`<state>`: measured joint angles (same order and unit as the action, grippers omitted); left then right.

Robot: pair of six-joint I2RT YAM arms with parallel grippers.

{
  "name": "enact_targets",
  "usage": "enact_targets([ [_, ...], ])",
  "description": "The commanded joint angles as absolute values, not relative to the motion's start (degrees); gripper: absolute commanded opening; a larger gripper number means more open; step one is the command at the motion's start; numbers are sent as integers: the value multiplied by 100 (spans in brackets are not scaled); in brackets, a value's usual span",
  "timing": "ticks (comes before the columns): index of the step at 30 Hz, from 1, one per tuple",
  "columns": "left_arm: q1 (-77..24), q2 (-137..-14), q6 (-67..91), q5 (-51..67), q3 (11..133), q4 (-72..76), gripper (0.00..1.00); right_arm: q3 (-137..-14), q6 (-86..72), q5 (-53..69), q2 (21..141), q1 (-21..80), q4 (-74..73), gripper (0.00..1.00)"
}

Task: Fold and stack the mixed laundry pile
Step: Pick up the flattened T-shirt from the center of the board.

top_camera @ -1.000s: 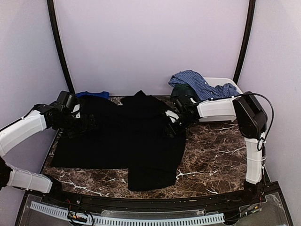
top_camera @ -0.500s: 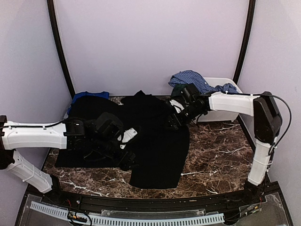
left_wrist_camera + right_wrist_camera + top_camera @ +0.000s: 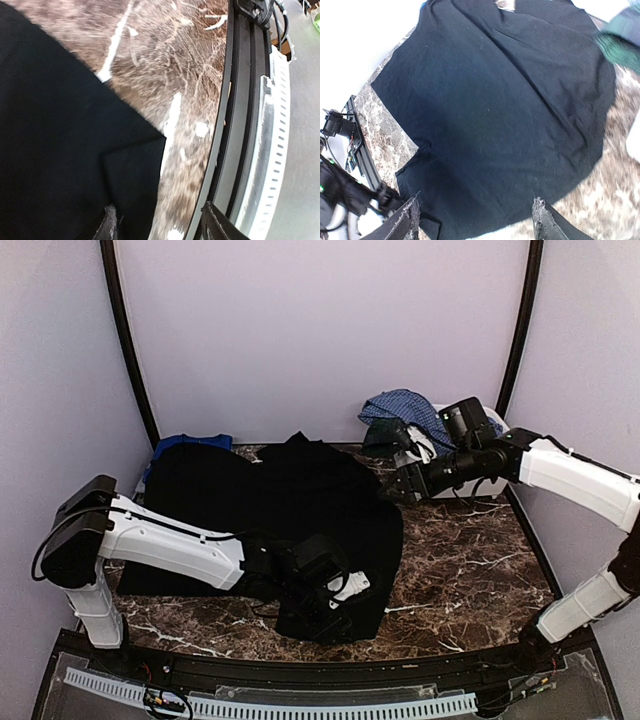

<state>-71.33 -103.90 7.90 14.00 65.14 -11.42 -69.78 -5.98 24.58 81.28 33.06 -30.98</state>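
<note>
The black garment's near corner lies folded over, so my left gripper should take the garment's edge (image 3: 153, 216) beside it and pull it flat while my right gripper steadies the garment's side.
The large black garment (image 3: 290, 500) lies spread flat over the middle of the marble table. My left gripper (image 3: 350, 592) is open and empty, low over its near right corner. In the left wrist view that corner (image 3: 150, 145) lies just ahead of the gripper (image 3: 160, 227). My right gripper (image 3: 398, 483) is open and empty, raised above the garment's far right edge. It looks down on the black cloth (image 3: 510, 100) from above its own position (image 3: 476, 222). The blue checked shirt (image 3: 405, 405) and the plaid garment (image 3: 385, 435) hang over the bin. The royal-blue tee (image 3: 195, 441) lies far left. The red-orange piece is out of view.
A white plastic bin (image 3: 470, 490) stands at the back right, behind my right arm. The table's black front rail (image 3: 235, 125) runs close to my left gripper. Bare marble (image 3: 460, 560) shows on the right. Lilac walls enclose the back and sides.
My left arm swept from the far left across the garment to its near right corner. My right gripper lifted away from the garment's right edge and drew back toward the bin.
</note>
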Motion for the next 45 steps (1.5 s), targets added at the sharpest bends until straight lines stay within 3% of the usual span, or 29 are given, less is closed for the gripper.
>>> enact_targets([
  [1, -7237, -10867, 917, 1377, 6885, -857, 58, -6555, -881, 2543, 7578, 3153, -3131, 74],
  [5, -7272, -11147, 952, 1303, 6984, -931, 57, -6295, -920, 2532, 7334, 3095, -3199, 74],
  [9, -7520, -11227, 683, 1226, 7045, -1105, 38, -6012, -978, 2501, 7107, 3072, -3178, 74],
  [12, -7701, -11198, 566, 1147, 7069, -1189, 16, -5790, -1037, 2518, 6926, 3067, -3120, 74],
  [14, -7738, -11141, 538, 1108, 7033, -1144, 6, -5621, -1098, 2528, 6775, 3057, -3048, 74],
  [16, -7743, -11032, 513, 1077, 6981, -1074, 2, -5465, -1143, 2578, 6636, 3058, -2965, 73],
  [19, -7739, -10780, 538, 805, 6915, -1020, 8, -5312, -1181, 2615, 6515, 3059, -2914, 73],
  [23, -7547, -10496, 728, 476, 6808, -1045, 30, -5148, -1225, 2716, 6426, 3058, -2838, 73],
  [27, -7271, -10520, 985, 490, 6623, -991, 42, -4998, -1280, 2821, 6397, 3058, -2767, 73],
  [31, -7243, -10731, 946, 593, 6639, -994, 49, -4852, -1331, 2875, 6317, 3059, -2699, 74],
  [36, -7293, -11001, 861, 969, 6734, -1078, 48, -4800, -1319, 2848, 6252, 3059, -2723, 74],
  [40, -7512, -11074, 798, 1222, 6820, -1105, 41, -4789, -1318, 2848, 6242, 3058, -2750, 74],
  [45, -7662, -11063, 742, 1290, 6921, -1144, 13, -4773, -1335, 2852, 6159, 3059, -2750, 74],
])
